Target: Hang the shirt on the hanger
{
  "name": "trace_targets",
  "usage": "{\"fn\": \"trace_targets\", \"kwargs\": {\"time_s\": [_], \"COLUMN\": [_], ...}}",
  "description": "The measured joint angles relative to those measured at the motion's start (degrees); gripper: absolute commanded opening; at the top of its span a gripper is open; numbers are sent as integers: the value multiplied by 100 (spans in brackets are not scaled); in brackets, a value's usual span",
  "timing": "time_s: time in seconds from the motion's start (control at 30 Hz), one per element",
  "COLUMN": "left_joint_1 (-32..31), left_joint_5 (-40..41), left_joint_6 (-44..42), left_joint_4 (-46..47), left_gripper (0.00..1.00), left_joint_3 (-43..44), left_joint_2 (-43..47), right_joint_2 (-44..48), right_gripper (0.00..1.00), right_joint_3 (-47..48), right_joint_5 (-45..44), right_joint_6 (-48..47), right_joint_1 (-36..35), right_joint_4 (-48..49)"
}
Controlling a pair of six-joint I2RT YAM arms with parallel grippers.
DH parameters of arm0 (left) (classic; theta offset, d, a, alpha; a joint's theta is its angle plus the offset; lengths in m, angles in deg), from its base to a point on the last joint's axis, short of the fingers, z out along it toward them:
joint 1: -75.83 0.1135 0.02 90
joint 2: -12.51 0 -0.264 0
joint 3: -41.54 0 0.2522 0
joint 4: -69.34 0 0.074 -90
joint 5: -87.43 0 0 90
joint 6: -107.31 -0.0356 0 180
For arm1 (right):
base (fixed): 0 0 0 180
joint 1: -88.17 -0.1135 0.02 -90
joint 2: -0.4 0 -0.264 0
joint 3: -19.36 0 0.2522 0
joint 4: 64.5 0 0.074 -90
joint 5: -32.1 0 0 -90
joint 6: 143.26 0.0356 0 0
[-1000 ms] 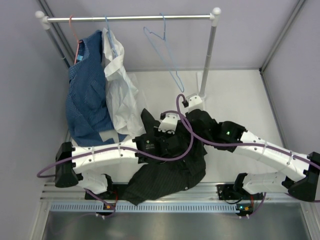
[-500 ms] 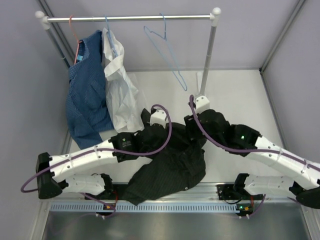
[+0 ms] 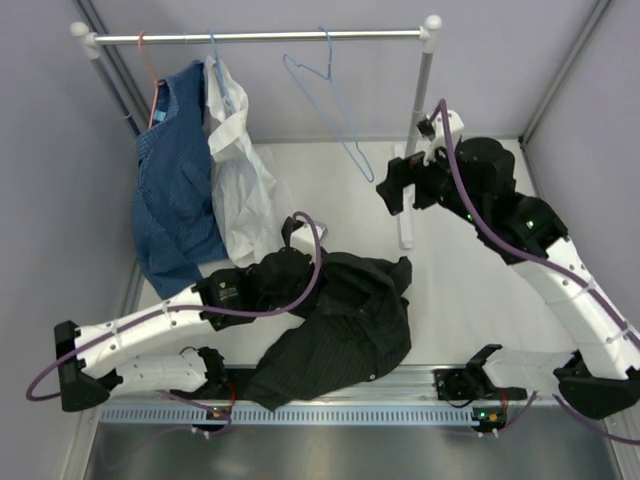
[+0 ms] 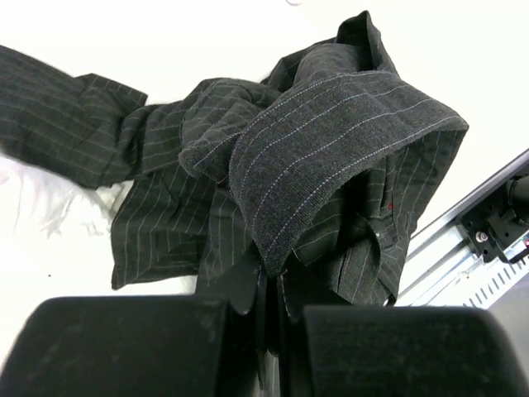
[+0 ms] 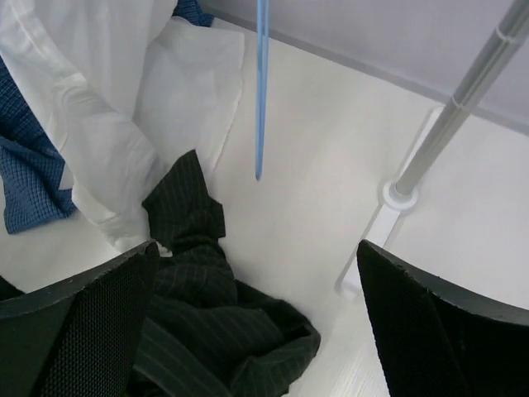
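Observation:
I will next move my right gripper over to the light-blue wire hanger and close it just above the hanger's lower end [image 3: 363, 158] [image 5: 259, 155].
The black pinstriped shirt [image 3: 350, 320] lies crumpled on the white table, near the front edge. My left gripper [image 3: 300, 272] is shut on a raised fold of the shirt [image 4: 331, 141] at its left side, and in the left wrist view the cloth runs down between the closed fingers of the left gripper [image 4: 270, 285]. The light-blue wire hanger [image 3: 361, 172] hangs empty from the rail. My right gripper [image 3: 398, 190] is raised beside the hanger's lower end, open and holding nothing. In the right wrist view the hanger [image 5: 261, 91] hangs ahead of the right gripper [image 5: 256, 248], with the shirt [image 5: 215, 314] below.
A clothes rack stands at the back, with a rail [image 3: 260, 36] and a right post [image 3: 420, 110] close to my right gripper. A blue patterned garment [image 3: 175, 190] and a white shirt [image 3: 235, 170] hang at the left. An orange-red hanger [image 3: 148, 60] holds the blue one.
My right gripper opened, let go of the shirt and rose toward the back right by the hanger. The left gripper closed on the shirt and drew back to the left.

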Motion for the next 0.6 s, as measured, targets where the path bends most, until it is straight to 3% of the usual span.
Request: {"fn": "trace_targets", "kwargs": {"time_s": [0.13, 0.33, 0.43, 0.6], "left_joint_1": [9, 15, 15, 17], "left_joint_5": [20, 55, 57, 79], "left_joint_6": [9, 13, 13, 31], "left_joint_4": [0, -4, -2, 0], "left_gripper": [0, 0, 0, 0], "left_joint_3": [-321, -485, -533, -671], "left_joint_2": [474, 588, 590, 651], "right_joint_2": [-949, -2420, -3001, -3499], "right_gripper": [99, 85, 75, 45], "right_joint_3": [977, 2334, 2841, 3106], "right_joint_5": [367, 669, 715, 741], "right_joint_6": [-229, -435, -577, -767], "right_joint_1": [120, 345, 413, 417], "right_joint_4": [-11, -26, -39, -50]}}
